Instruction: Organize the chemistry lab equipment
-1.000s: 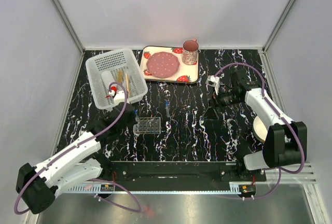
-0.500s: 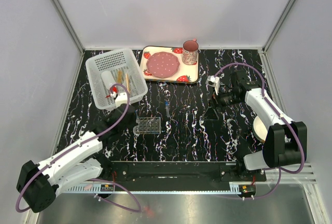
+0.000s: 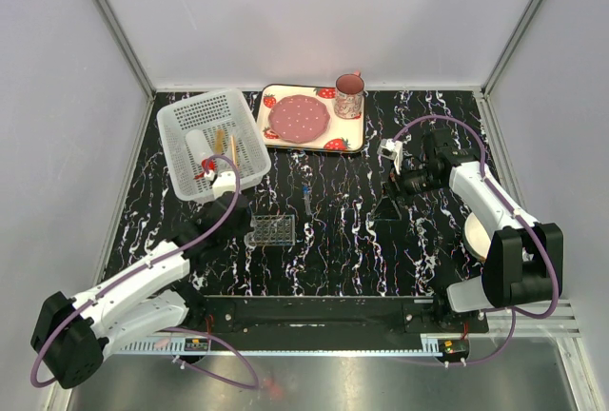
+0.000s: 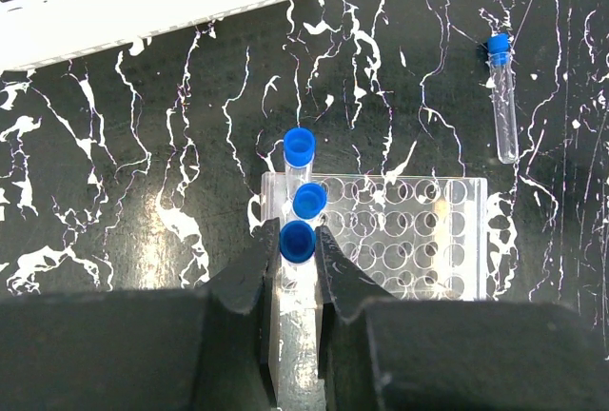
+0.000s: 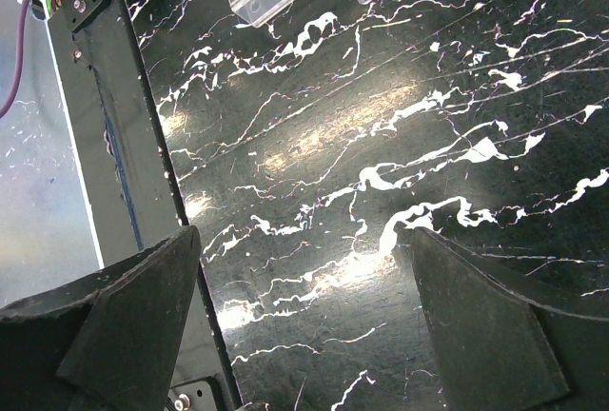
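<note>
Next, my left gripper releases the blue-capped tube in the rack hole (image 3: 251,234) (image 4: 294,259) that is just in front of the two tubes standing there.
My left gripper (image 4: 297,244) is shut on a clear tube with a blue cap (image 4: 297,239), held upright over the left end of the clear grid rack (image 4: 409,240). Two more blue-capped tubes (image 4: 308,200) stand in the rack just beyond it. Another tube (image 4: 501,107) lies loose on the table to the rack's right. From above, the rack (image 3: 271,230) sits to the right of my left gripper (image 3: 245,225). My right gripper (image 5: 304,306) hangs open over bare table, right of centre (image 3: 392,187), with nothing between its fingers.
A white perforated basket (image 3: 190,111) at the back left holds a red-capped bottle (image 3: 205,169) and wooden sticks (image 3: 228,145). A strawberry tray (image 3: 357,133) with a pink plate and a mug (image 3: 348,95) stands at the back. A cream bowl (image 3: 474,235) lies under my right arm.
My left wrist has moved slightly lower over the rack, still holding the tube. The right arm has not moved.
</note>
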`<state>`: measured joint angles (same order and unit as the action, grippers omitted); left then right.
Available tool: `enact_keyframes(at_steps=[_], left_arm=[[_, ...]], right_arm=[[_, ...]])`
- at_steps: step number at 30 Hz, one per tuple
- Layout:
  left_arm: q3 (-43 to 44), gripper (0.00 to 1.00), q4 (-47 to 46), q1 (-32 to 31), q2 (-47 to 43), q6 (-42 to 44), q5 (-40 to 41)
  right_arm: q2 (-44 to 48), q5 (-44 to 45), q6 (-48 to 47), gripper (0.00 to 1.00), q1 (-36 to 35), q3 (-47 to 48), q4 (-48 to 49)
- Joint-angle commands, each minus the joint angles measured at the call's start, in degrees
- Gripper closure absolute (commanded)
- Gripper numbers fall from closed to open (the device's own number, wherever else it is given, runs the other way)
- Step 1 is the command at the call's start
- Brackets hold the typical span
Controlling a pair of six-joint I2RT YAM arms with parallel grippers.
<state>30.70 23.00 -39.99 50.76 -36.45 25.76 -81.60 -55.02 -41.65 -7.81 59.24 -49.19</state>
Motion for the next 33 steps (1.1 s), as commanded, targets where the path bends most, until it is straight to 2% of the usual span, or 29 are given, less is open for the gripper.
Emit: enact_keyframes(at_steps=[1,21,33], left_arm=[[-0.55,0.95,-2.44,0.35,0.21,0.50,0.87],[-3.10,0.94,-5.51,0.17,1.36,-0.29,0.87],[-3.63,0.91,-5.78,-2.73,3.99,-1.52,4.82]], right_arm=[[0.22,-0.35,-1.24,0.03,0.43,1.05,0.59],[-0.05,-0.61,-1.33,0.03,0.43,1.05,0.50],[-0.49,-0.61,-1.59,0.03,0.43,1.14,0.32]])
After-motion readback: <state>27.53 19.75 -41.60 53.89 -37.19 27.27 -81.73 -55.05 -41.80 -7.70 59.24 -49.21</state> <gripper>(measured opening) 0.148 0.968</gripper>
